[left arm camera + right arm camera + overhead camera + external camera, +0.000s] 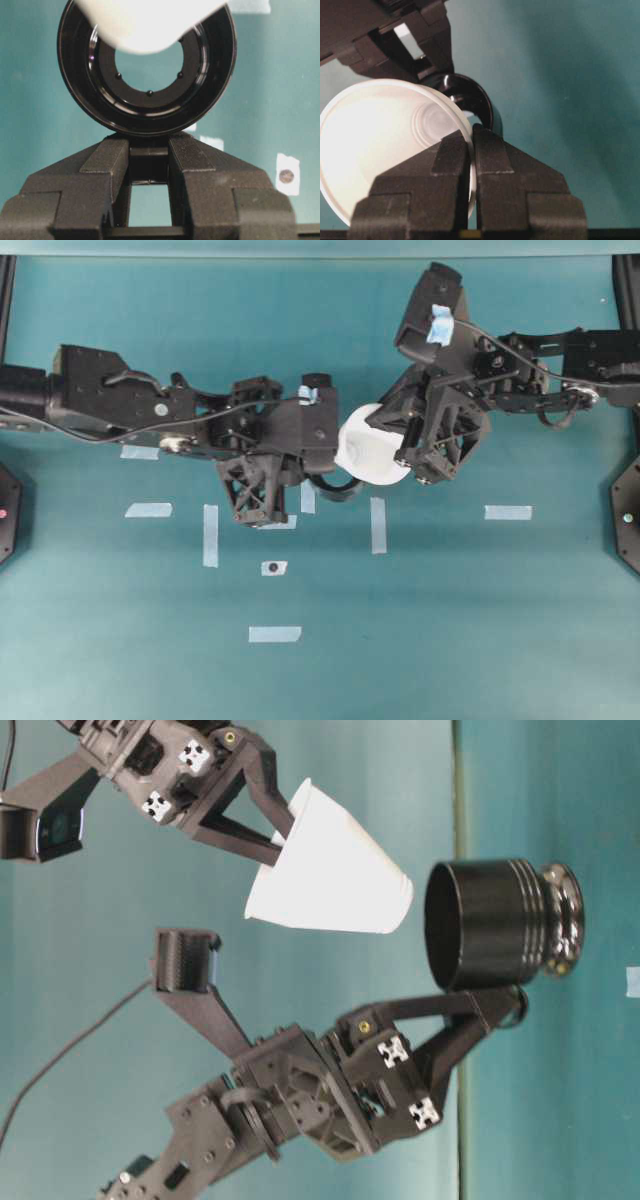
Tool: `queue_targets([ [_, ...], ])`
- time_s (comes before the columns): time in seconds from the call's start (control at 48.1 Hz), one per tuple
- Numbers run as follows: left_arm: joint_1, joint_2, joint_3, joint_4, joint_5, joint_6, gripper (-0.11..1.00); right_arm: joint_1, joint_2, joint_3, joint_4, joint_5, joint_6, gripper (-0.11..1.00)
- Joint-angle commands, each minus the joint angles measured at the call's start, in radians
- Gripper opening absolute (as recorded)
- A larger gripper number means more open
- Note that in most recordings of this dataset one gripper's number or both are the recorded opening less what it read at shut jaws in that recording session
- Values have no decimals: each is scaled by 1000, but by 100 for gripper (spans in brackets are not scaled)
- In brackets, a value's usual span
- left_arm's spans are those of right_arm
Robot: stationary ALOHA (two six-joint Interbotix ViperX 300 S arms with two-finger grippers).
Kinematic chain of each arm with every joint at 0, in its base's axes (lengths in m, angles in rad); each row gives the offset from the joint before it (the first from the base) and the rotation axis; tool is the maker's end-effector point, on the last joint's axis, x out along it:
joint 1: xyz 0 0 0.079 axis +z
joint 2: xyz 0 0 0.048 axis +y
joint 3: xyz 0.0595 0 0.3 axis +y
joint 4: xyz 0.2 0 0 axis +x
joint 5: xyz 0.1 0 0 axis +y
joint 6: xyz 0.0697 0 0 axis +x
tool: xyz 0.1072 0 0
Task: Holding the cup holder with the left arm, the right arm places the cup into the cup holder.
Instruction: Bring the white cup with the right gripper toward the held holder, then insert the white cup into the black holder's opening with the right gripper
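Note:
My right gripper is going to put the white cup, now hanging tilted near the holder's mouth, down base first. Next, I set it inside the black cup holder [356, 464] [466, 102] beside my left gripper.
The cup holder [495, 925], a glossy black cylinder, is held above the teal table with its mouth open. My left gripper [149, 146] is shut on its small side handle, and the left wrist view looks down into its ring-shaped floor [150, 102]. The white cup [330, 875] hangs tilted, its small base pointing at the holder's mouth and a short gap away from it. My right gripper [471, 136] is shut on the cup's rim, one finger inside and one outside. From overhead the cup [370, 445] covers most of the holder [338, 488].
Pale tape strips lie on the table in front of the arms [378, 525] [508, 511] [274, 633]. One small tape patch carries a dark dot [272, 567]. Black stands sit at the table's left and right edges.

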Motion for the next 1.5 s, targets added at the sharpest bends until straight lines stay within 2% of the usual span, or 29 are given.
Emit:
queue_targets([
  [0.0,-2,-11,-44,2,15,6,22,0,-58,3,2,-20,12,4],
  [0.457,-3,23,-101,2,51,12,22,2,-3,48,2,-77,25,4],
  [1.476,-8,44,-114,2,60,12,22,8,176,-6,-2,-57,25,4],
])
